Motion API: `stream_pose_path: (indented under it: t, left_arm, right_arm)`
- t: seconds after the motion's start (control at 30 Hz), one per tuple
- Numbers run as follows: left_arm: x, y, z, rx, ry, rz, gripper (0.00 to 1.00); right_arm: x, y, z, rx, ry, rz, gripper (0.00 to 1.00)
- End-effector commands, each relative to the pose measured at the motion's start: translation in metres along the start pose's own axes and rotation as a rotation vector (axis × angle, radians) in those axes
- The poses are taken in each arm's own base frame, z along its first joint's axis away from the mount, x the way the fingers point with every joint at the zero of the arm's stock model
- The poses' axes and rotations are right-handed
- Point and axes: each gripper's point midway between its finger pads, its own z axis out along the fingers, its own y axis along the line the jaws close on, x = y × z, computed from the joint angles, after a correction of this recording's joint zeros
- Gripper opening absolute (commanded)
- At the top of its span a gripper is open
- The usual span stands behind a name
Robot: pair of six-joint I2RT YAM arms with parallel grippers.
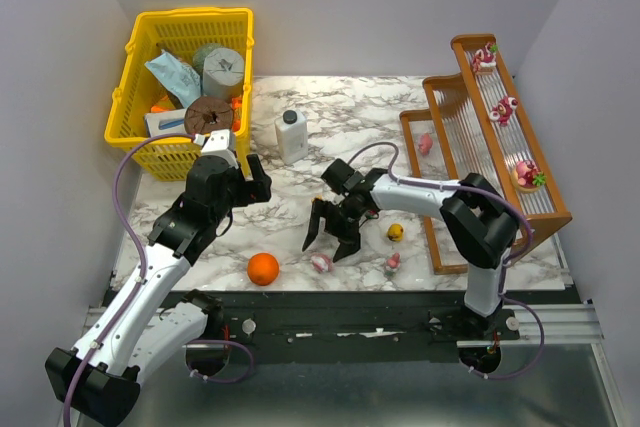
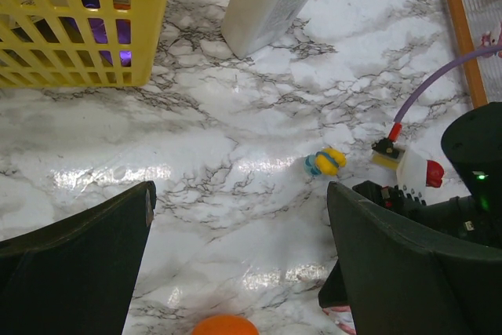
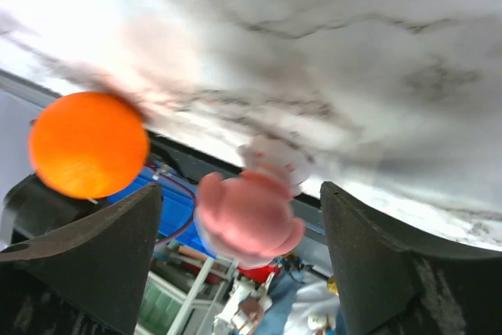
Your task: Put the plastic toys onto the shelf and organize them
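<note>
Next, my left gripper moves to the pink toy's body [image 1: 321, 262] [image 2: 340, 319], on the one closest to the orange ball, and closes there.
The shelf [image 1: 553, 209] stands at the right, with three pink-and-red plastic toys [image 1: 503, 107] on its top tier and a pink one [image 1: 426, 143] on the lowest tier. On the table lie a yellow toy [image 1: 396, 232] [image 2: 326, 162] and two pink toys [image 1: 321, 263] [image 1: 393, 263]. My right gripper [image 1: 322, 251] [image 3: 239, 194] is open and points at the near edge. The pink toy [image 3: 249, 213] sits between its fingers without touching either. My left gripper [image 1: 248, 187] [image 2: 241, 194] hangs open over bare marble, holding nothing.
An orange ball [image 1: 263, 268] [image 3: 88, 144] lies near the front edge, left of the right gripper. A white bottle [image 1: 291, 136] stands mid-table. The yellow basket [image 1: 185, 77] of packages fills the back left. The table's near edge lies just below the pink toys.
</note>
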Motion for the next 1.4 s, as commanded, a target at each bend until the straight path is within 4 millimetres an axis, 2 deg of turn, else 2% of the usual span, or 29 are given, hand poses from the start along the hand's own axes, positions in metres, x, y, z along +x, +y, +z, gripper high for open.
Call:
stream_pose_path:
  t: [0.0,0.03,0.13,0.17,0.3,0.37,0.47,0.5,0.53,0.57,0.6,0.63,0.67,0.73,0.77,0.8,0.87,0.93,0.97,1.0,1.03,1.07,1.1,1.13,1.23,1.37]
  left_arm:
    - [-0.001,-0.008,-0.009,0.043,0.005,-0.016,0.99]
    - [0.000,-0.008,-0.010,0.047,0.012,-0.020,0.99]
    - [0.001,-0.013,-0.018,0.070,0.023,-0.052,0.99]
    - [-0.001,-0.016,-0.020,0.081,0.026,-0.063,0.99]
    - [0.007,-0.030,-0.033,0.149,0.073,-0.148,0.99]
    - [0.019,-0.045,-0.041,0.224,0.142,-0.218,0.99]
    - [0.039,-0.063,-0.050,0.311,0.254,-0.337,0.99]
    - [0.043,-0.068,-0.055,0.335,0.282,-0.375,0.99]
    - [0.047,-0.072,-0.057,0.352,0.306,-0.408,0.98]
    - [0.058,-0.074,-0.057,0.349,0.351,-0.491,0.97]
    - [0.061,-0.079,-0.063,0.379,0.359,-0.530,0.95]
    - [0.059,-0.083,-0.063,0.409,0.337,-0.563,0.95]
    - [0.080,-0.081,-0.059,0.385,0.380,-0.642,0.93]
    - [0.079,-0.081,-0.058,0.410,0.312,-0.708,0.91]
    - [0.092,-0.076,-0.053,0.384,0.319,-0.731,0.90]
    - [0.096,-0.082,-0.058,0.394,0.332,-0.761,0.89]
    - [0.096,-0.078,-0.053,0.340,0.293,-0.783,0.87]
    - [0.105,-0.092,-0.057,0.339,0.333,-0.763,0.87]
    - [0.097,-0.093,-0.054,0.309,0.289,-0.757,0.87]
    - [0.109,-0.096,-0.047,0.259,0.320,-0.727,0.88]
    - [0.120,-0.108,-0.051,0.263,0.364,-0.702,0.88]
    - [0.116,-0.115,-0.050,0.246,0.359,-0.704,0.88]
    - [0.131,-0.119,-0.043,0.192,0.399,-0.679,0.88]
    - [0.145,-0.126,-0.051,0.170,0.442,-0.665,0.88]
    - [0.149,-0.124,-0.050,0.071,0.393,-0.646,0.88]
    - [0.165,-0.130,-0.054,0.027,0.401,-0.727,0.87]
  right_arm:
    - [-0.015,0.016,-0.032,-0.010,-0.136,-0.066,0.95]
    - [-0.014,0.020,-0.039,-0.023,-0.154,-0.087,0.99]
    - [-0.017,0.021,-0.051,-0.018,-0.213,-0.117,1.00]
    - [-0.014,0.023,-0.062,-0.028,-0.240,-0.133,1.00]
    - [-0.016,0.015,-0.090,-0.002,-0.360,-0.155,1.00]
    - [-0.020,0.006,-0.102,0.041,-0.423,-0.165,1.00]
    - [-0.022,-0.002,-0.133,0.081,-0.533,-0.178,1.00]
    - [-0.019,0.000,-0.146,0.069,-0.561,-0.184,1.00]
    - [-0.025,0.001,-0.162,0.082,-0.632,-0.192,1.00]
    - [-0.023,0.000,-0.171,0.093,-0.652,-0.197,1.00]
    - [-0.023,0.002,-0.181,0.091,-0.680,-0.205,1.00]
    - [-0.024,0.008,-0.199,0.081,-0.736,-0.241,1.00]
    - [-0.024,0.009,-0.209,0.084,-0.759,-0.256,1.00]
    - [-0.025,0.010,-0.227,0.104,-0.811,-0.299,1.00]
    - [-0.022,0.017,-0.241,0.092,-0.834,-0.320,1.00]
    - [-0.022,0.017,-0.248,0.098,-0.846,-0.336,1.00]
    - [-0.019,0.022,-0.262,0.097,-0.871,-0.392,1.00]
    - [-0.015,0.023,-0.268,0.105,-0.865,-0.441,1.00]
    - [-0.014,0.023,-0.270,0.108,-0.868,-0.453,1.00]
    - [-0.011,0.023,-0.274,0.099,-0.876,-0.467,1.00]
    - [-0.011,0.023,-0.276,0.101,-0.880,-0.480,1.00]
    - [-0.010,0.022,-0.278,0.101,-0.884,-0.485,1.00]
    - [-0.008,0.023,-0.282,0.094,-0.893,-0.494,1.00]
    - [-0.008,0.023,-0.284,0.094,-0.899,-0.505,1.00]
    - [-0.004,0.025,-0.291,0.076,-0.913,-0.516,1.00]
    - [-0.001,0.027,-0.297,0.058,-0.927,-0.527,1.00]
